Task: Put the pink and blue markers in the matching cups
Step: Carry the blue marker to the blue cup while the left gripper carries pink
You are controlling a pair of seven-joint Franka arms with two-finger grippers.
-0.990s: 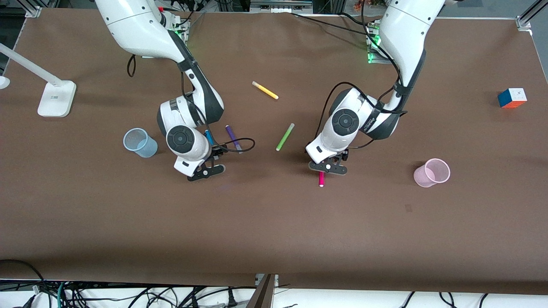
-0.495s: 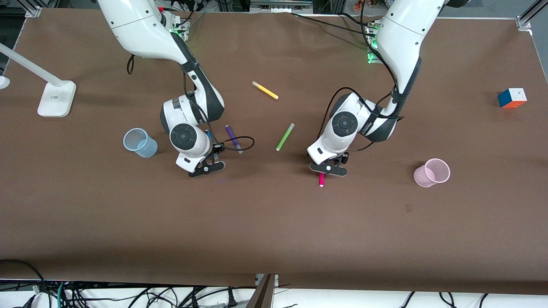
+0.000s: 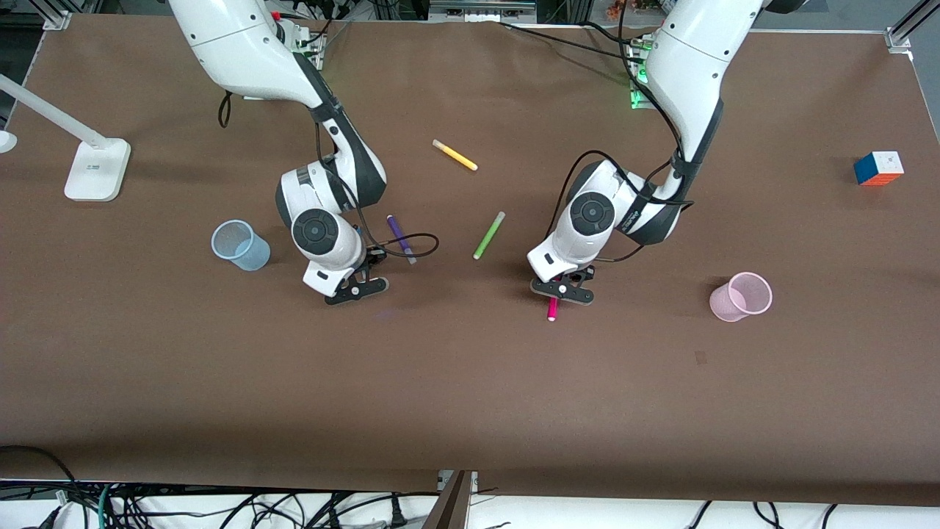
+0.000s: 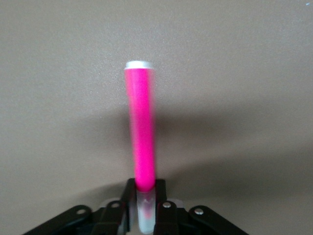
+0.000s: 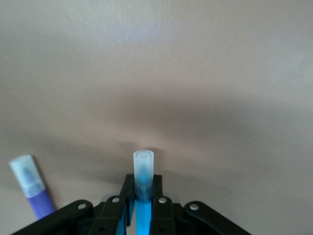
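I need to use my left gripper to put the pink marker down inside the pale pink cup (image 3: 742, 296) and let go, with its pale capped end above the cup's rim.
My left gripper (image 3: 562, 289) is shut on the pale cap end of the pink marker (image 3: 551, 309), held low over the middle of the table. In the left wrist view the pink marker (image 4: 142, 127) sticks out from between the closed fingers of the gripper (image 4: 145, 208). My right gripper (image 3: 355, 287) is shut on the blue marker (image 5: 144, 169), whose pale cap pokes out past the gripper (image 5: 143, 196); the wrist hides most of it in the front view. The pale blue cup (image 3: 239, 245) stands beside the right gripper, toward the right arm's end. The pale pink cup (image 3: 740, 296) stands toward the left arm's end.
A purple marker (image 3: 400, 238) lies close beside the right gripper and shows in the right wrist view (image 5: 32, 188). A green marker (image 3: 488, 235) and a yellow marker (image 3: 454, 155) lie between the arms. A colour cube (image 3: 878, 168) and a white lamp base (image 3: 97, 170) sit at the table's ends.
Both grippers have shifted slightly, each only now closed on its marker. The cups and loose markers have not moved.
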